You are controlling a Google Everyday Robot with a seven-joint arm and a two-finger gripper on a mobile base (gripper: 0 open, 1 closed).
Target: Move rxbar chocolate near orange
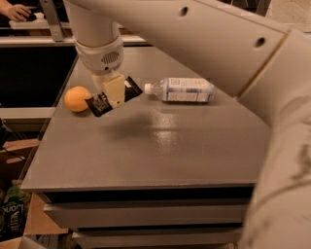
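The robot's gripper should release the rxbar chocolate on the grey table (103, 96) next to the orange, on the side that faces the bottle.
My gripper (112, 95) is shut on the rxbar chocolate (100, 103), a flat black-wrapped bar whose ends stick out on both sides of the fingers (114, 90). It holds the bar a little above the grey table (160, 141), its shadow lying to the right. The bar's left end is close beside the orange (77, 98), which sits near the table's left edge. My large white arm fills the top and right of the view.
A clear plastic bottle (182, 90) with a white label lies on its side at the back, right of the gripper. Boxes and a green package (12, 214) sit on the floor at the lower left. A person's hand (17, 10) shows at the top left.
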